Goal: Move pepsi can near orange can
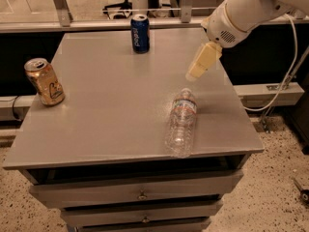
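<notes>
The pepsi can's sides [141,30] at the far edge of the table are next for my gripper to go to and close on, just above the can's middle.
The pepsi can [140,33], dark blue with white lettering, stands upright at the far edge of the grey table [111,110]. The orange can [44,81], golden-orange with a silver top, stands upright near the table's left edge. My gripper [197,70] hangs from the white arm over the right part of the table, above and just behind the water bottle, well to the right of the pepsi can. It holds nothing.
A clear plastic water bottle [181,122] lies on its side at the front right of the table. Drawers [140,195] run below the tabletop. A railing [145,23] and chair legs stand behind the table. A cable [285,81] hangs at the right.
</notes>
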### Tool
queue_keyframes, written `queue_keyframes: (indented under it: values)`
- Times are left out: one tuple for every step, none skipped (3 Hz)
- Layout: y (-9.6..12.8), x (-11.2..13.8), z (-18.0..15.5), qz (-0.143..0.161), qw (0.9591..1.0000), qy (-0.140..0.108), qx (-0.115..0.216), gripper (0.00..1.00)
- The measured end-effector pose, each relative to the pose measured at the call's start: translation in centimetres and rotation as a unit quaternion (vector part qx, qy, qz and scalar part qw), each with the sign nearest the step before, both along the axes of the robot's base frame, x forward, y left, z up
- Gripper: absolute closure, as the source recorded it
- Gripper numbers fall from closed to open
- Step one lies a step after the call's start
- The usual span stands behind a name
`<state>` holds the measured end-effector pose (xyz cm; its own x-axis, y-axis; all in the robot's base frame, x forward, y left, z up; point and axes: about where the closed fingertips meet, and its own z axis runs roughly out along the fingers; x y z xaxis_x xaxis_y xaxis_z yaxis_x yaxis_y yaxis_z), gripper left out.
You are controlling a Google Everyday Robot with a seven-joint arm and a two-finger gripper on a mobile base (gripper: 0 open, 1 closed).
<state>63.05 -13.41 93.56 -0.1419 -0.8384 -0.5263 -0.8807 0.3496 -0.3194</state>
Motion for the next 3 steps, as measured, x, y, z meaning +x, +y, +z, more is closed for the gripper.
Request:
queue_keyframes:
  values:
    - [0.2, 0.1, -0.1, 0.0, 1.0, -0.002, 0.005, 0.0]
    - [1.5, 1.4, -0.8, -0.004, 0.9988, -0.014, 0.047, 0.0]
    - [3.3, 5.3, -0.8, -0.018, 0.9918, -0.045, 0.119, 0.0]
